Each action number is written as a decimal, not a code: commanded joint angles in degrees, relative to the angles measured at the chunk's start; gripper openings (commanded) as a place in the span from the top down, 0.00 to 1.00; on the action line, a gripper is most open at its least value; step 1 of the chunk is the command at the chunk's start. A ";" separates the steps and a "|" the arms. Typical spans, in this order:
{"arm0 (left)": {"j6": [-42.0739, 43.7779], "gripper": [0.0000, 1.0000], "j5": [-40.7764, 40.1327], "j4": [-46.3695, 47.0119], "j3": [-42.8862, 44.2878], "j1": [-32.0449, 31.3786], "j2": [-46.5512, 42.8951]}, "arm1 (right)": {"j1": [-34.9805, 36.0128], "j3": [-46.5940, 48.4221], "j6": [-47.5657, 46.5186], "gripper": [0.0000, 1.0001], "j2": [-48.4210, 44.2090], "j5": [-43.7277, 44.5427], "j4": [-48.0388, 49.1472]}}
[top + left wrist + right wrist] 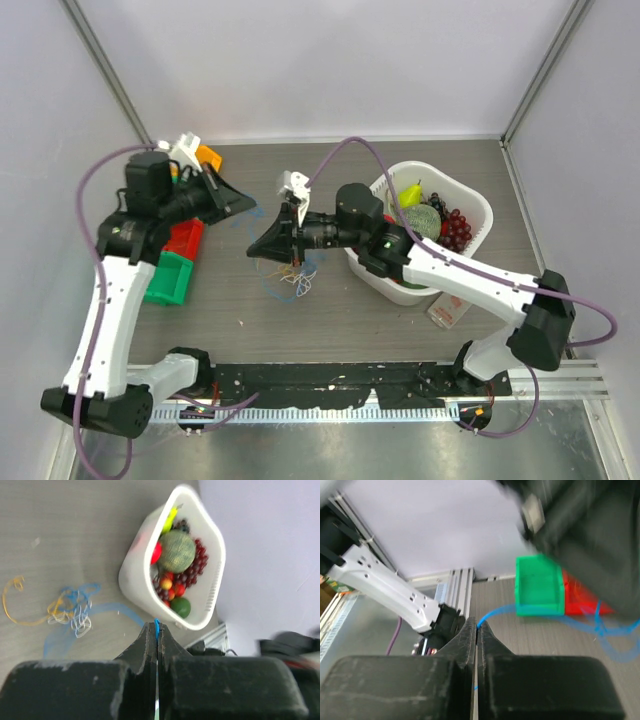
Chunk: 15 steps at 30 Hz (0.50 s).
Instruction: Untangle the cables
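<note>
My right gripper is holding part of the blue cable. Next, my left gripper opens and takes the cable beside my right gripper's fingers (pixel 483 620) before it puts the cable in the bin.
The cables lie as a small clump (pixel 297 281) of blue, orange-tan and white wire on the table between the arms; in the left wrist view the clump (pixel 73 611) has an orange loop (pixel 11 611) trailing off to its left. My left gripper (pixel 249 204) is shut, and the left wrist view shows a bit of blue cable (pixel 157 627) pinched at its tips (pixel 157 630). My right gripper (pixel 256 248) hangs over the clump, shut on a blue cable (pixel 496 614) that runs from its tips (pixel 478 628) toward the bins.
A white basket (pixel 478 205) of toy fruit stands at the right, under the right arm. Green (pixel 168 279) and red (pixel 186 236) bins sit at the left by the left arm, with an orange one (pixel 208 155) behind. A small box (pixel 449 310) lies near the basket.
</note>
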 commanded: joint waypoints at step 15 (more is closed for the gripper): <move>-2.79 1.00 13.54 22.78 -22.23 -0.04 -13.59 | -1.34 1.57 11.76 0.99 -3.62 14.28 7.05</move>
